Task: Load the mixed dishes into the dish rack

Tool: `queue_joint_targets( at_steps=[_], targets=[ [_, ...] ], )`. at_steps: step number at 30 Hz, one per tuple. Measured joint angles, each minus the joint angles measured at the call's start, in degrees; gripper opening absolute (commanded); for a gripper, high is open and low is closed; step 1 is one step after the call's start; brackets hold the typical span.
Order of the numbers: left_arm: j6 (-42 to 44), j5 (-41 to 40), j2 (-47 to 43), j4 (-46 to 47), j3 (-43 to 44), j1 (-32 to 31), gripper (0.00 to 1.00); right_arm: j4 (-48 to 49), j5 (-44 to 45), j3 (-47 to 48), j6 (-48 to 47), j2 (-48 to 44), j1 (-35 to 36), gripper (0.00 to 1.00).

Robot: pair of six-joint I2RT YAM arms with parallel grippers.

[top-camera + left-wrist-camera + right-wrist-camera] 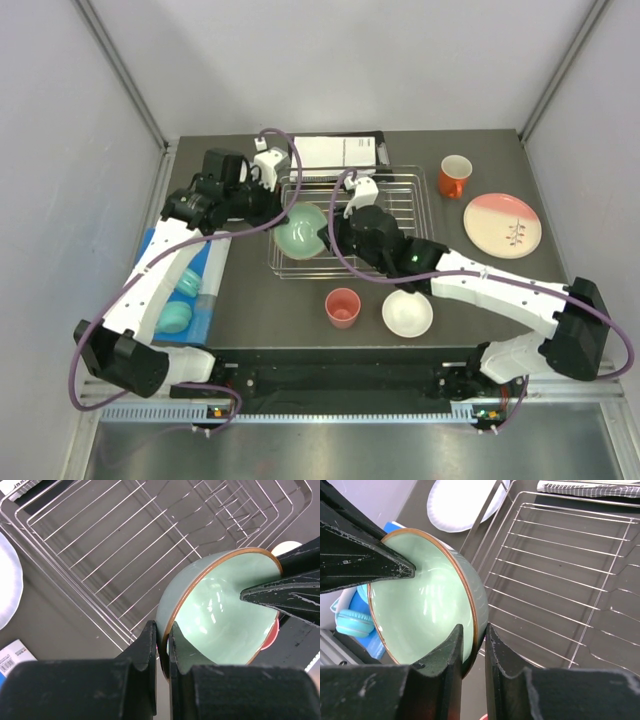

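Note:
My right gripper will let go of the mint-green bowl in the back corner of the dish rack [408,193] nearest the orange mug.
The mint-green bowl [300,232] is tipped on edge over the front-left corner of the dish rack [400,200]. My left gripper [161,630] is shut on its brown rim, one finger inside and one outside. From the other side my right gripper [474,630] pinches the rim of the bowl [420,600] the same way. An orange mug [455,176] and a pale pink plate [502,224] lie right of the rack. A small pink cup [343,307] and a white-inside bowl [407,313] sit in front of it. A white plate [465,502] lies just left of the rack.
A blue sheet [205,290] with teal rounded pieces [172,318] lies under my left arm. A printed white paper on a black board [340,150] sits behind the rack. The rack's wire floor [125,540] holds nothing. Grey walls close in the table on three sides.

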Motion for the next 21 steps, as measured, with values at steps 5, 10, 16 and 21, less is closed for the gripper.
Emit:
queue_joint_targets(
  at_steps=[5,10,16,21],
  targets=[
    [-2.91,2.58,0.00,0.79,-0.11,0.17,0.93,-2.69,1.75,1.46,-1.11,0.70,0.00,0.00],
    [-6.19,8.57,0.00,2.86,0.13,-0.85,0.97,-5.44,1.14,1.84,-3.04,2.08,0.66,0.00],
    [-8.09,10.71,0.00,3.54,1.57,-0.83,0.99,-7.15,3.26,1.84,-4.50,2.23,0.66,0.00],
    [-7.28,7.10,0.57,2.05,8.15,0.22,0.99,-9.99,8.85,2.93,-8.55,3.04,0.61,0.00]
  ],
)
